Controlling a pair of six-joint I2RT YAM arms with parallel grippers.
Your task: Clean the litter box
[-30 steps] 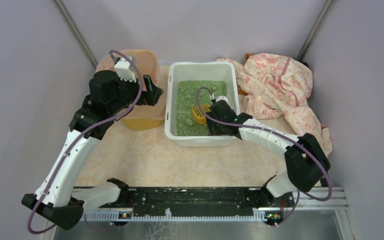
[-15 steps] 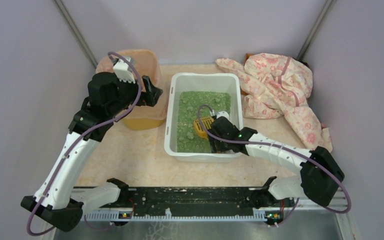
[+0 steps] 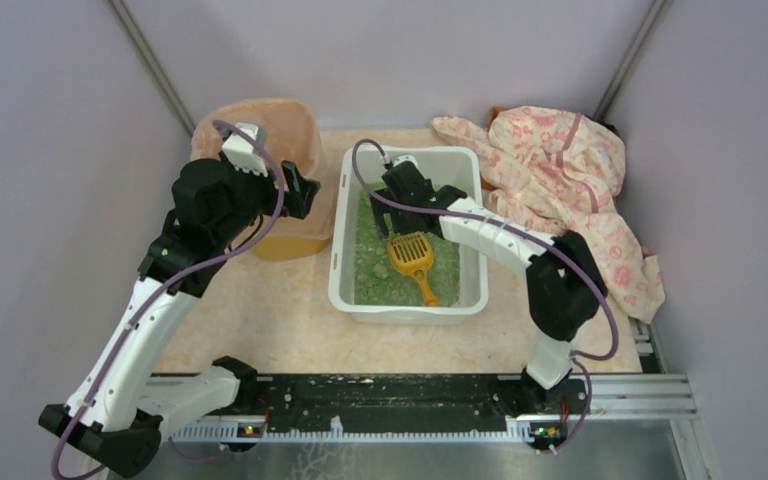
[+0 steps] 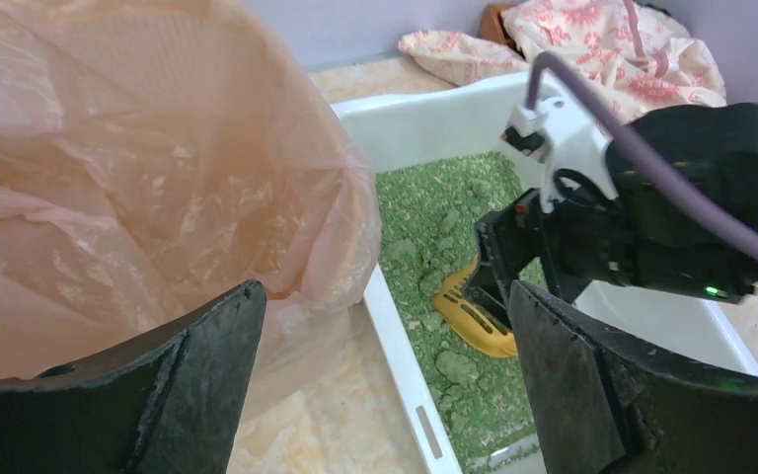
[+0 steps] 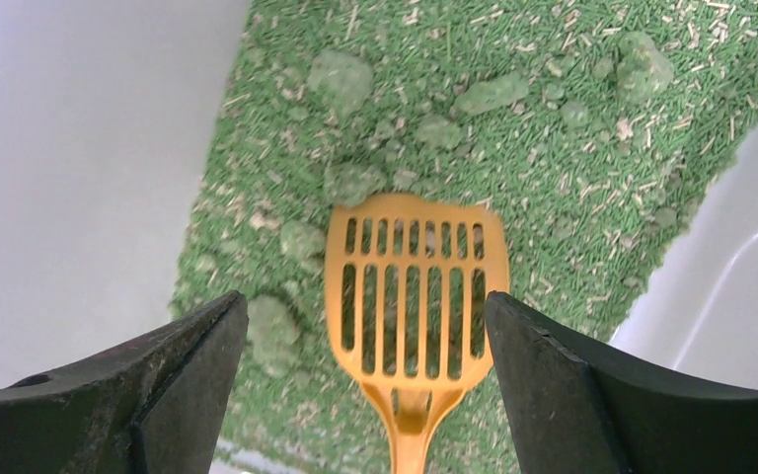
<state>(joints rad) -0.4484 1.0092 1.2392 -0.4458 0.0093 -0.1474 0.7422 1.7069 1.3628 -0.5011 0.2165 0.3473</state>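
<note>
Next, I lower my right gripper to the scoop and grip its slotted head; I will need to hold it by the handle [image 3: 426,287] before sifting out clumps.
The white litter box [image 3: 338,250] holds green litter [image 5: 533,158] with several clumps [image 5: 341,79]. An orange slotted scoop [image 3: 412,255] lies flat on the litter, handle toward the near end. My right gripper [image 3: 401,203] hangs over the far half of the box, open, with nothing between its fingers. In the right wrist view the scoop [image 5: 415,286] lies below that gripper [image 5: 365,296], apart from both fingers. My left gripper [image 3: 300,190] is open and empty between the bin and the box. The left wrist view shows the box rim [image 4: 395,326], the scoop [image 4: 474,321] and the right gripper [image 4: 498,267].
A round bin lined with a peach bag [image 3: 260,130] stands just left of the box, its bag [image 4: 158,178] bulging toward my left fingers. A crumpled floral cloth [image 3: 560,170] lies at the back right. Purple walls close in on both sides.
The right gripper pulled the box nearer and opened wider, then swung from the box's near right to its far end. The scoop now lies on the litter. The right gripper pulled the box slightly nearer.
</note>
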